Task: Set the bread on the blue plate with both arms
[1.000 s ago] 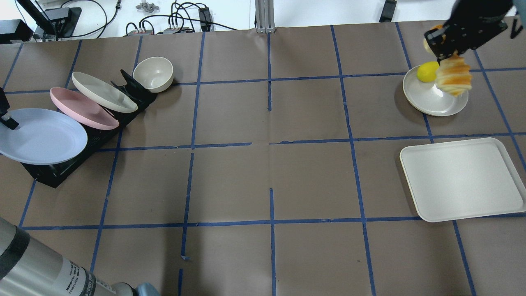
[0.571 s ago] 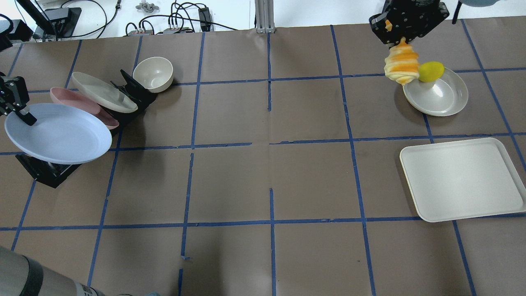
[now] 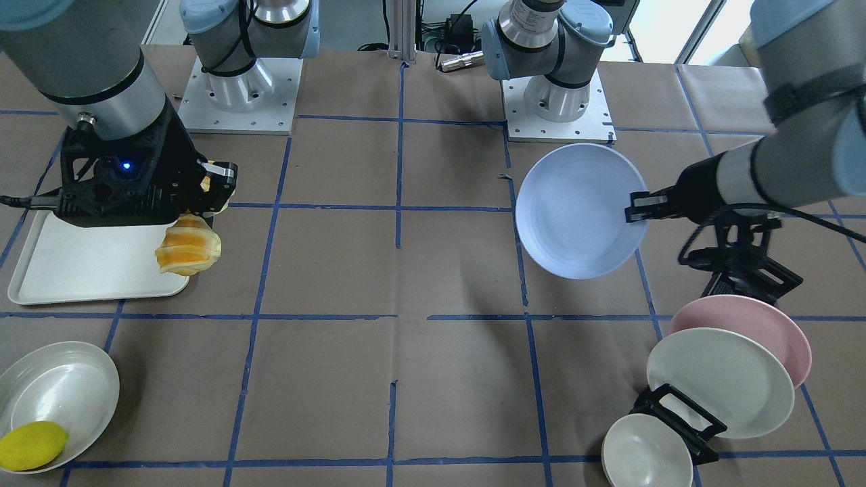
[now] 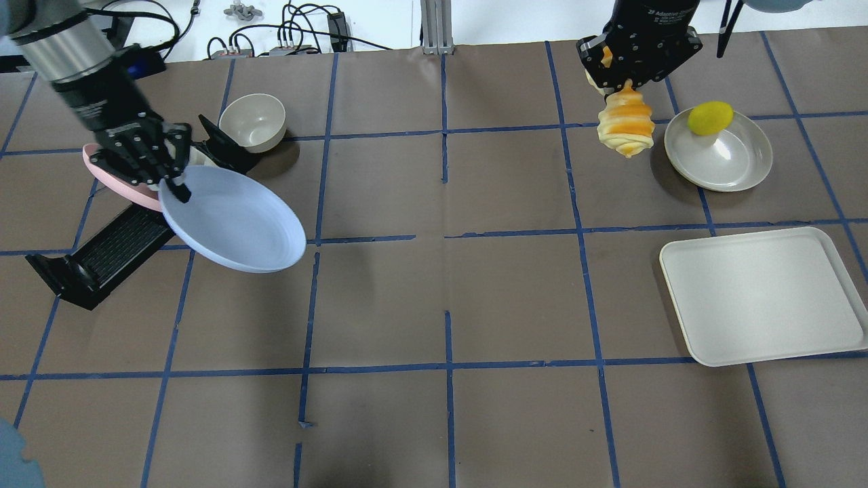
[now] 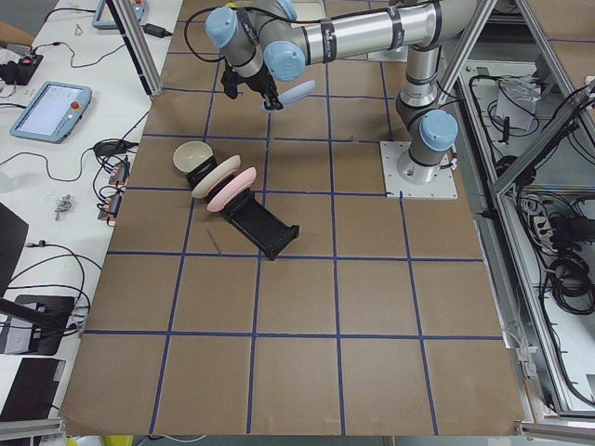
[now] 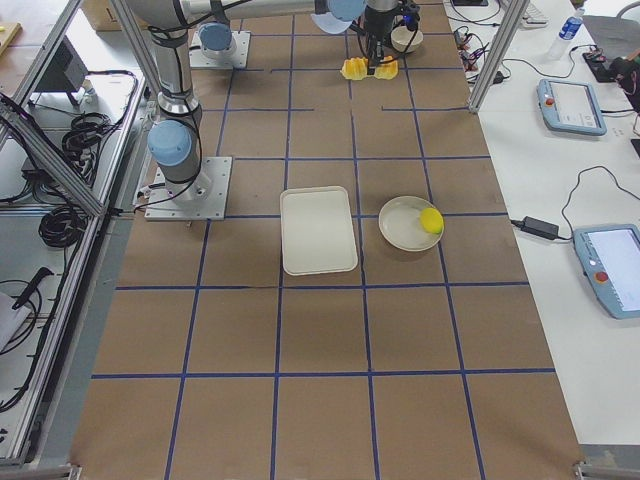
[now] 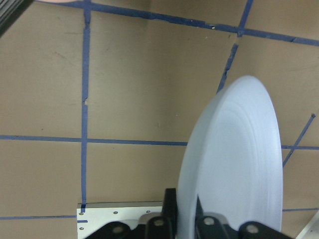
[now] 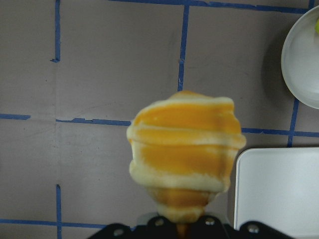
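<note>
Next, my left gripper lets go of the blue plate over the gap in the tape lines (image 3: 391, 345), between grey plate and black rack.
My left gripper (image 4: 174, 188) is shut on the rim of the blue plate (image 4: 234, 220) and holds it tilted in the air, just right of the black rack. The plate also shows in the front view (image 3: 575, 210) and edge-on in the left wrist view (image 7: 234, 164). My right gripper (image 4: 627, 85) is shut on one end of the bread (image 4: 625, 125). The striped loaf hangs down above the table, left of the grey plate. The bread also shows in the front view (image 3: 188, 250) and fills the right wrist view (image 8: 184, 149). The two arms are far apart.
A black rack (image 4: 102, 257) at the left holds a pink plate (image 3: 778, 325) and a cream plate (image 3: 720, 382), with a cream bowl (image 4: 252, 122) behind. A grey plate (image 4: 725, 163) with a yellow lemon (image 4: 710, 116) is far right. A cream tray (image 4: 763, 295) lies at the right.
My left arm has carried the blue plate off the rack and rightward. My right arm has carried the bread leftward, off the grey plate. The lemon stays on that plate.
</note>
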Controlling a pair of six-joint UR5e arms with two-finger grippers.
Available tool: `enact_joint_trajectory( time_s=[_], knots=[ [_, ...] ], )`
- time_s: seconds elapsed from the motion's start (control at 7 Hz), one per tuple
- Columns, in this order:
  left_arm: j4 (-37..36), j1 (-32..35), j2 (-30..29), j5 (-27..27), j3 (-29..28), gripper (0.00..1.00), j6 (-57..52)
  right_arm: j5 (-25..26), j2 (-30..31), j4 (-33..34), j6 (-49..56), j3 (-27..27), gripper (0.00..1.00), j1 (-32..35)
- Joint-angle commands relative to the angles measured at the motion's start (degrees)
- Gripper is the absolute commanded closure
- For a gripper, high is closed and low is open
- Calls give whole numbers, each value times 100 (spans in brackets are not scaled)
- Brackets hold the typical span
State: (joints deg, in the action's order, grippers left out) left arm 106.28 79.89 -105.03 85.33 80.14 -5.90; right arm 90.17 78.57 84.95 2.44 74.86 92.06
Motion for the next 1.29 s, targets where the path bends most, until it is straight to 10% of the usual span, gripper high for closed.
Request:
enact_joint_trajectory(
  time_s=[0.0,0.86,1.14],
  knots=[
    [-1324,868,-497,-401,142,97,596,0,27,-83,90,20,97,-4],
    [-3041,1732,-1896,-1493,46,96,1433,18,18,-92,99,29,97,5],
    [-3113,1767,-1986,-1808,106,81,1618,35,27,-92,99,29,97,5]
  ],
)
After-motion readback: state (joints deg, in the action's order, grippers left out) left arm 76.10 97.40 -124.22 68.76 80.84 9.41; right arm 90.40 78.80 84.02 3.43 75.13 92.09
